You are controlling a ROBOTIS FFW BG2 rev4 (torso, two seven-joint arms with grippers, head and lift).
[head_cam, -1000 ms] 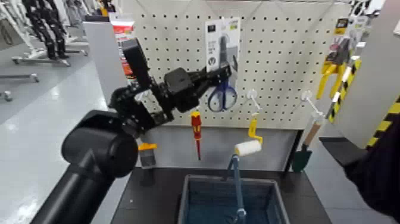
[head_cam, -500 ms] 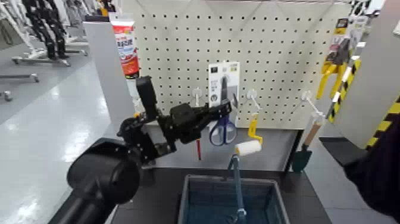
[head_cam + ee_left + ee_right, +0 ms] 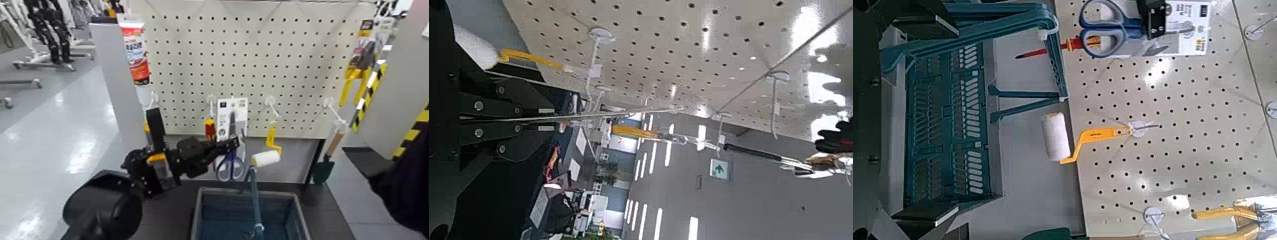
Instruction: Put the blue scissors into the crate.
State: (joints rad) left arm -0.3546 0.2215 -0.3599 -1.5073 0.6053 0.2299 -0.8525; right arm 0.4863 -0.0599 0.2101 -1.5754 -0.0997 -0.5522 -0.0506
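Observation:
Next, my left gripper lets go of the blue scissors inside the crate (image 3: 242, 233), by the lower end of its grey-blue handle.
The blue scissors (image 3: 228, 166) hang on their tall white card, blue loops at the bottom, in front of the pegboard's lower edge. My left gripper (image 3: 228, 145) is shut on the card's lower half from the left side. The card floats just above and behind the far rim of the grey-blue crate (image 3: 197, 214). In the right wrist view the scissors (image 3: 1103, 25) and the left gripper (image 3: 1153, 18) show beyond one end of the crate (image 3: 953, 110). My right gripper is out of view; only a dark part of that arm (image 3: 405, 185) shows at the right edge.
A red-and-yellow screwdriver (image 3: 209, 127) hangs just left of the card. A white paint roller (image 3: 265, 158) hangs from a pegboard hook to the card's right. A trowel (image 3: 324, 167) and yellow pliers (image 3: 354, 73) hang farther right, and a red-and-white tube (image 3: 134, 48) sits upper left.
My left arm has carried the scissors card down from high on the pegboard to just above the crate's far rim. The grip has stayed shut throughout.

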